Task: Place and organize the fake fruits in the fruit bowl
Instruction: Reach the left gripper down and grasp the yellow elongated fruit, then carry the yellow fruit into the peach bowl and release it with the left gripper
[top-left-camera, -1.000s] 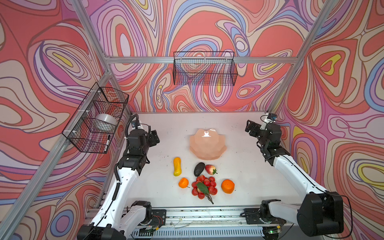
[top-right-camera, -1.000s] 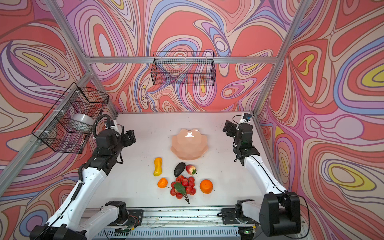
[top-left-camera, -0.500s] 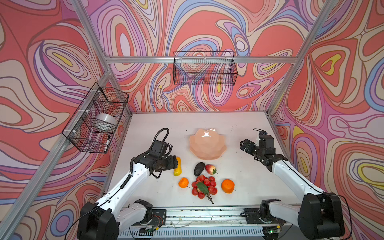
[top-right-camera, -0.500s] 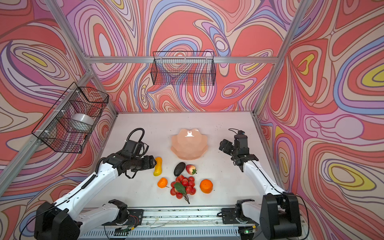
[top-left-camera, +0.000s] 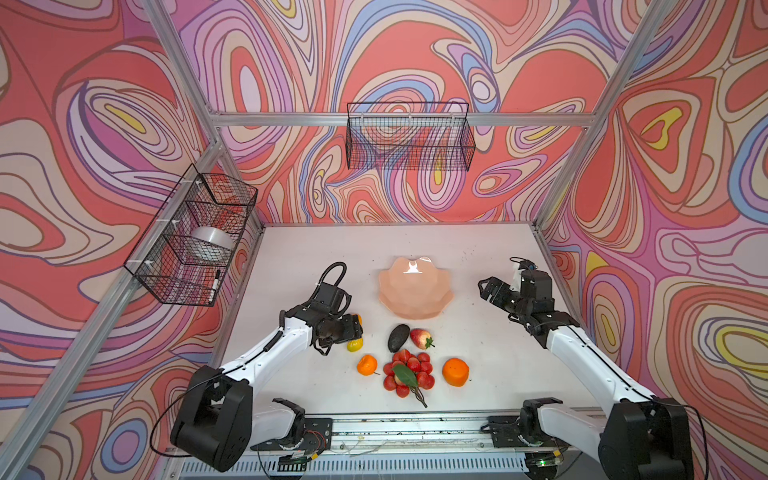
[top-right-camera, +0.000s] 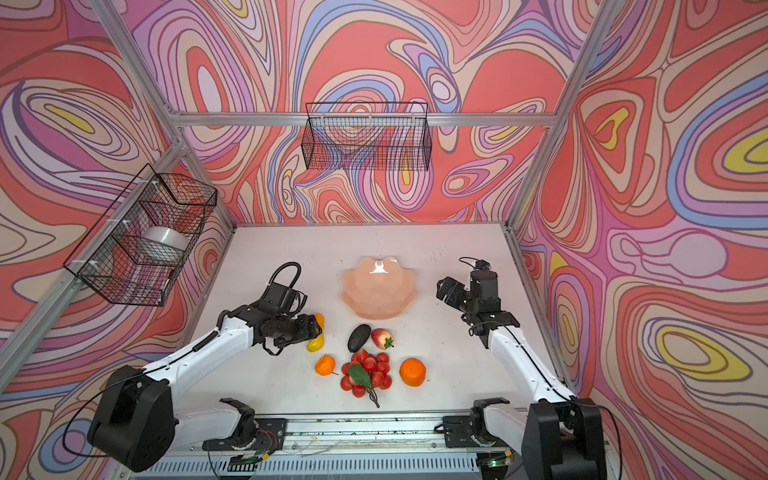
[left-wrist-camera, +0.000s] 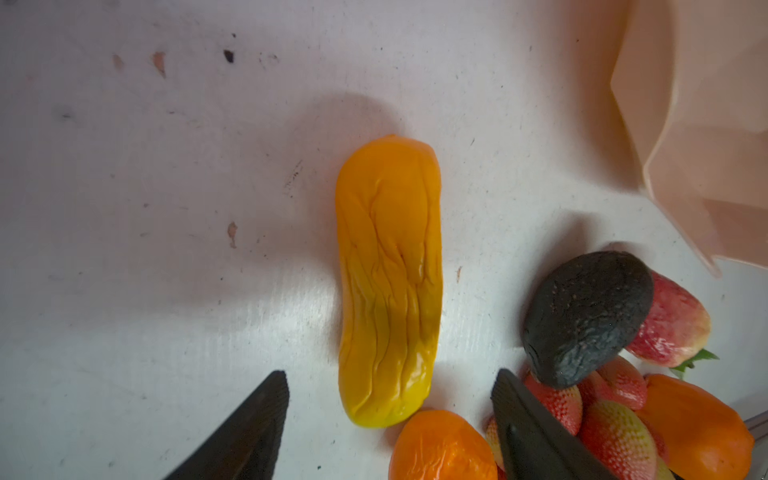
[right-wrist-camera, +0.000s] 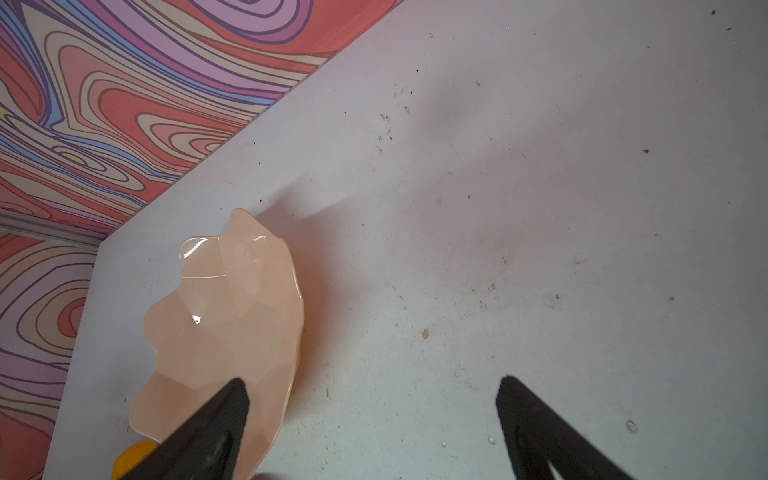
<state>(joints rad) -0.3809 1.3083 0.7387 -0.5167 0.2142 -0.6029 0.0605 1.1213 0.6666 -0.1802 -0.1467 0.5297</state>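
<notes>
My right gripper will move next to the strawberry beside the dark avocado and close on the strawberry's wide part (top-left-camera: 424, 339) near its green leaves.
The peach-pink fruit bowl (top-left-camera: 415, 291) stands empty mid-table in both top views. In front of it lie the dark avocado (top-left-camera: 398, 337), strawberry (top-left-camera: 420, 337), tangerine (top-left-camera: 367, 365), red berry cluster (top-left-camera: 409, 374) and larger orange (top-left-camera: 455, 372). The yellow-orange gourd-shaped fruit (left-wrist-camera: 388, 282) lies on the table left of them. My left gripper (left-wrist-camera: 390, 374) is open low over it, one finger on each side of its yellow end, neither touching. My right gripper (top-left-camera: 488, 289) is open and empty above bare table, right of the bowl (right-wrist-camera: 216, 316).
One black wire basket (top-left-camera: 409, 137) hangs on the back wall. Another (top-left-camera: 195, 237) hangs on the left wall and holds a white roll and a marker. The arm bases sit on a rail (top-left-camera: 374, 428) at the table's front edge.
My left arm swung from the back left down over the gourd-shaped fruit, and its jaws narrowed a little. My right arm came forward and lower toward the bowl's right side. The fruits stayed put.
</notes>
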